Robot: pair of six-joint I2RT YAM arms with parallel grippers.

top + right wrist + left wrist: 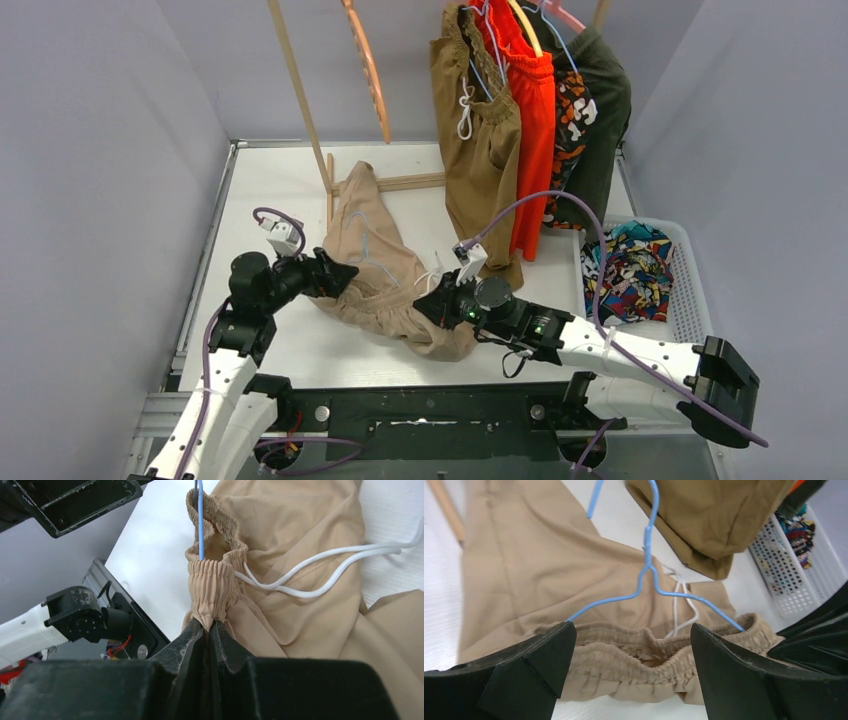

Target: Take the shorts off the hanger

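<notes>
The blue hanger's arms reach into the waistband of the shorts, so my left gripper will grasp the hanger's neck [365, 243] and pull upward while my right gripper lets go of the waistband.
The beige shorts [385, 270] lie on the white table with a blue wire hanger [649, 572] still inside the waistband. The hanger also shows in the right wrist view [200, 525]. My right gripper [209, 626] is shut on the elastic waistband's end [210, 587]; in the top view it [433, 300] sits at the shorts' near right. My left gripper [633, 632] is open, with its jaws spread close to the hanger [649, 655], at the shorts' left [340, 273]. A white drawstring [310, 585] trails from the waist.
Brown [480, 150], orange-red [532, 120], camouflage [573, 115] and dark green [603, 110] shorts hang on the wooden rack at the back. Comic-print shorts [628, 270] lie in a white basket [692, 295] at right. A rack post [300, 100] and an orange hanger [372, 75] stand at back left.
</notes>
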